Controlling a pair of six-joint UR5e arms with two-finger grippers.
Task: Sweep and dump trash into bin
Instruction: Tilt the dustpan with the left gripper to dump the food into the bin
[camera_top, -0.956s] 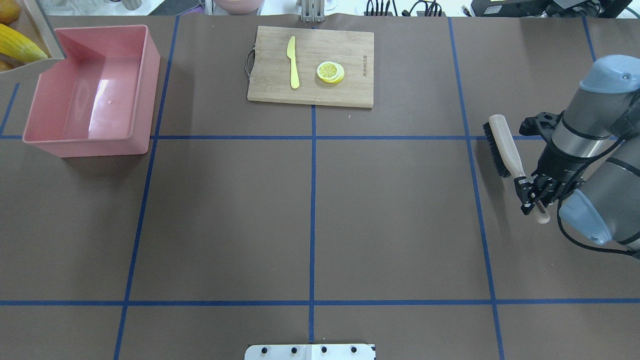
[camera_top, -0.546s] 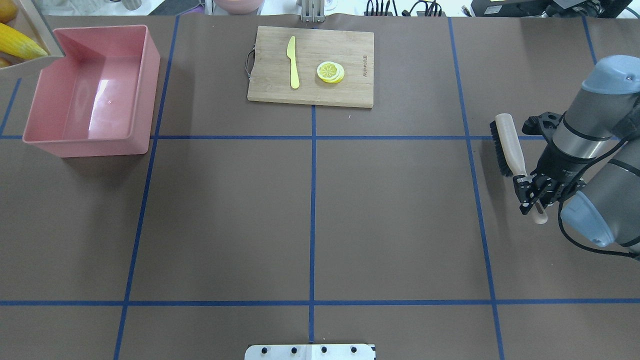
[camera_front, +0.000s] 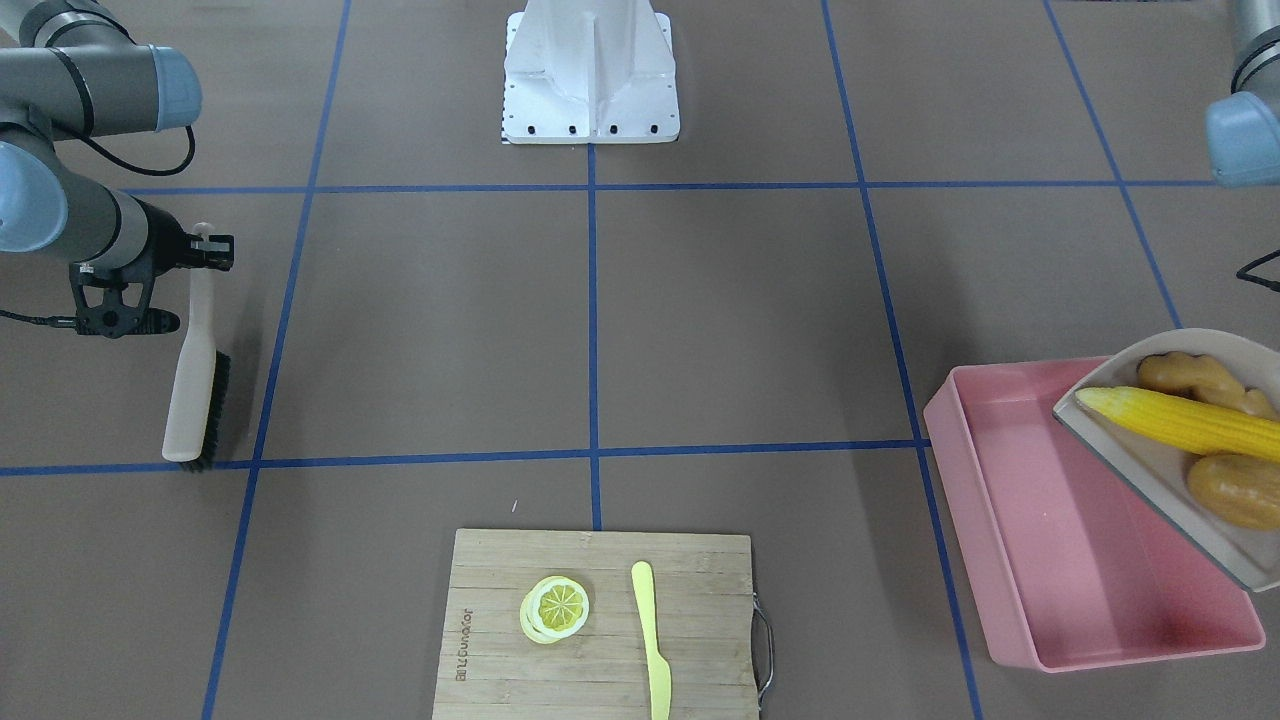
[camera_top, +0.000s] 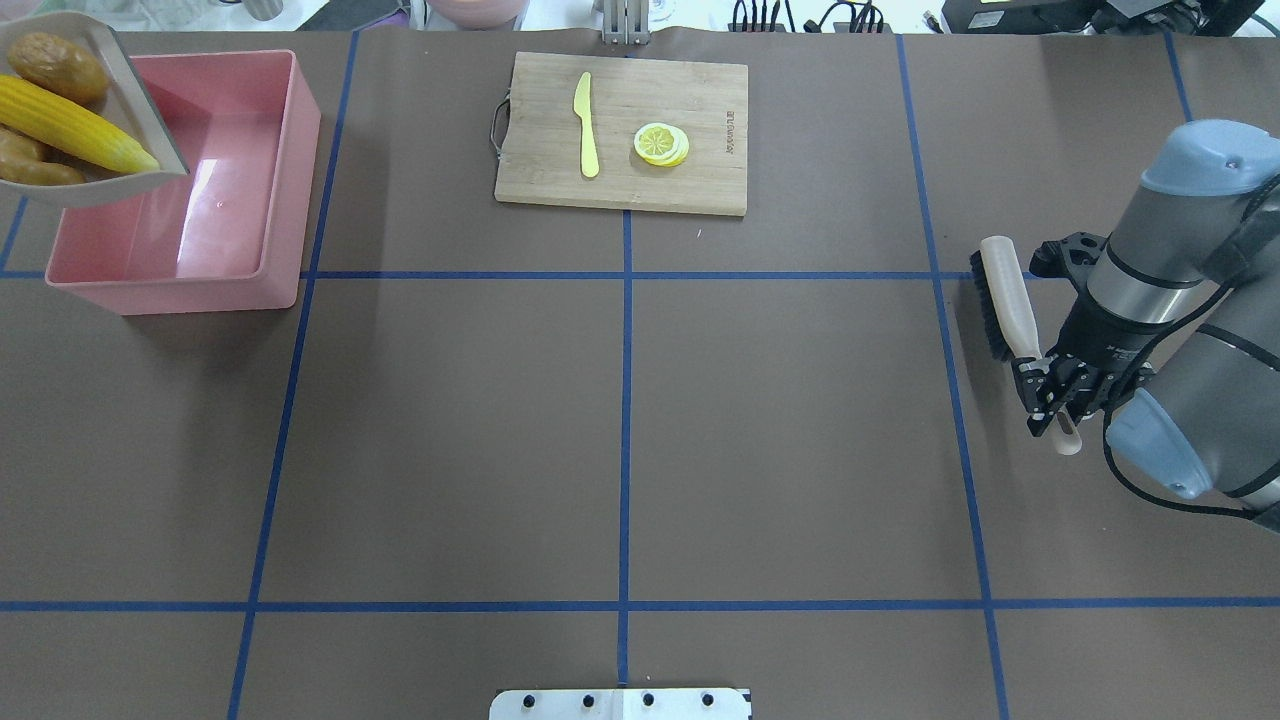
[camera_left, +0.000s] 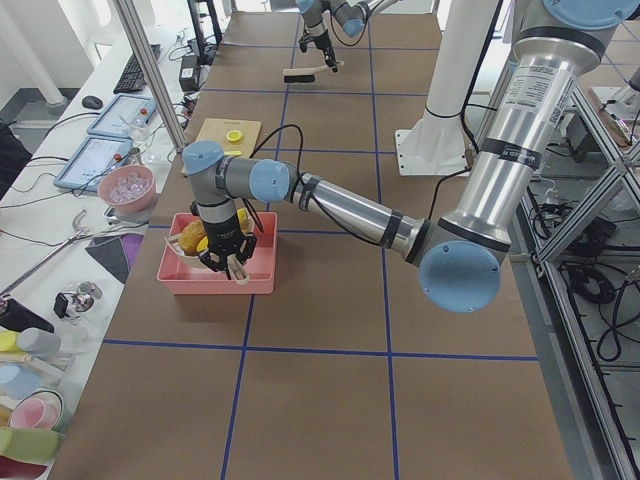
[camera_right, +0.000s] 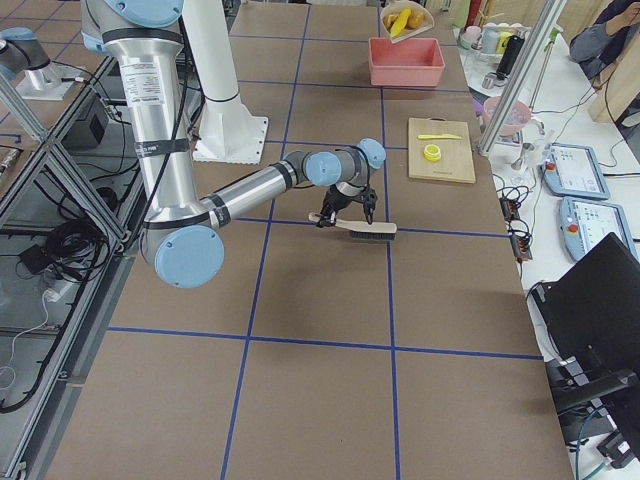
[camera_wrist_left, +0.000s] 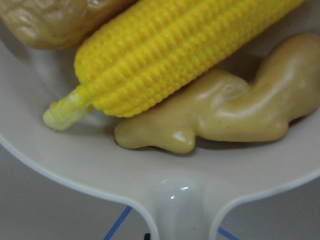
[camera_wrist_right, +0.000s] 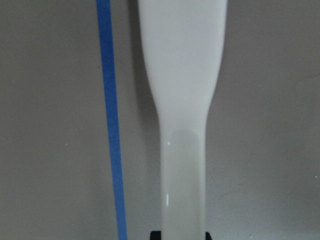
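Observation:
My right gripper has the brush. Next, I put it down on the table (camera_front: 239, 358) (camera_wrist_right: 149, 115) close beside the blue tape line, near the tape crossing.
A beige dustpan (camera_top: 95, 185) hangs tilted over the left end of the pink bin (camera_top: 285, 180). It carries the yellow corn cob (camera_top: 70, 125), the brown potato (camera_top: 55, 65) and the tan ginger (camera_top: 35, 170). In the left wrist view the corn (camera_wrist_left: 170, 55) and ginger (camera_wrist_left: 240, 120) lie against the pan's back by its handle (camera_wrist_left: 172, 210). My left gripper (camera_left: 228, 262) is shut on that handle. My right gripper (camera_top: 1055, 395) is shut on the handle of a white plastic brush (camera_top: 1003, 295), held low over the table's right side.
A wooden cutting board (camera_top: 700, 190) at the far middle holds a yellow knife (camera_top: 585, 125) and a lemon slice (camera_top: 660, 143). The robot's base plate (camera_top: 620, 703) is at the near edge. Blue tape lines cross the brown table.
The dustpan with the trash has moved right, further over the bin, and shows more fully. The right gripper and brush have shifted only slightly.

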